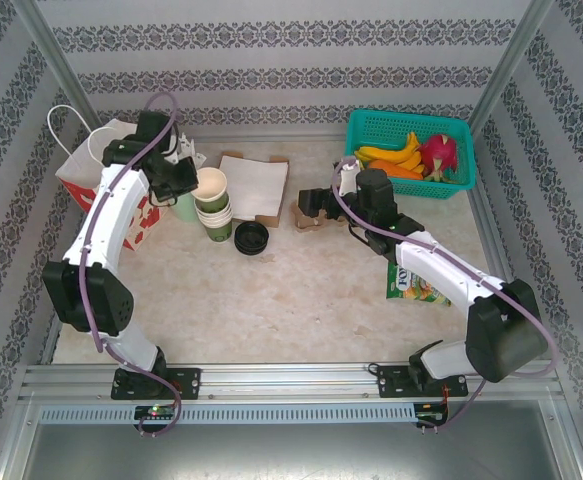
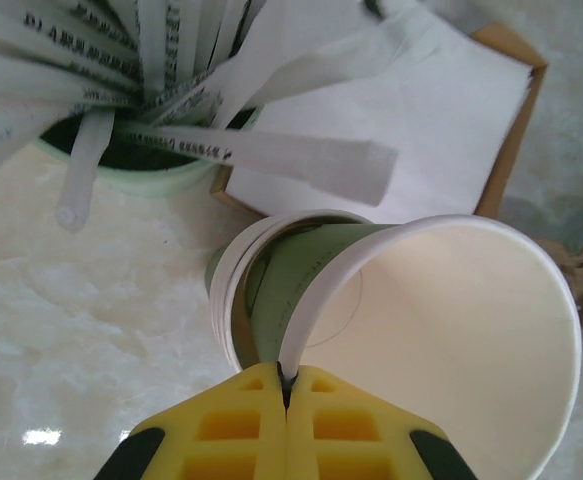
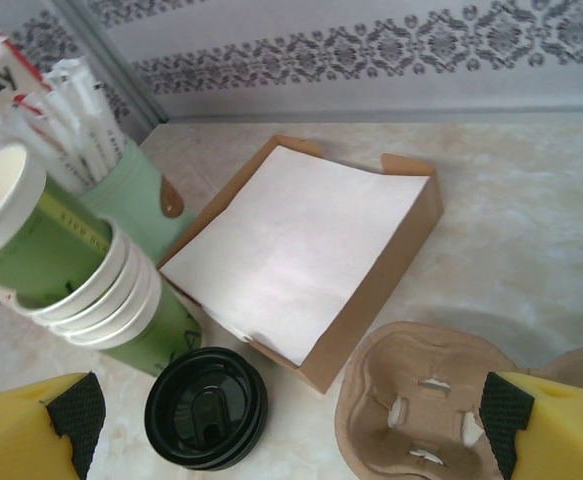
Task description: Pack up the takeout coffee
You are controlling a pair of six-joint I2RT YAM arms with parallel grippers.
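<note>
My left gripper is to let go of the coffee cup on the bare table (image 1: 282, 294) between the black lids and the front metal rail.
A stack of takeout coffee cups (image 1: 214, 218), green outside and cream inside, stands left of centre. My left gripper (image 2: 288, 385) is shut on the rim of the top cup (image 2: 451, 330), which sits tilted and partly raised out of the stack (image 2: 233, 300). A pile of black lids (image 1: 251, 238) lies just right of the stack. My right gripper (image 1: 316, 205) hangs open over a brown cup carrier (image 3: 421, 400), with the lids (image 3: 206, 408) by its left finger and nothing between its fingers.
A pale green cup of paper-wrapped sticks (image 2: 131, 165) stands right behind the stack. A cardboard tray of white paper (image 1: 254, 187) lies beyond the lids. A red-and-white paper bag (image 1: 101, 165) stands far left, a teal fruit basket (image 1: 409, 125) far right, and a snack packet (image 1: 416, 285) under the right arm.
</note>
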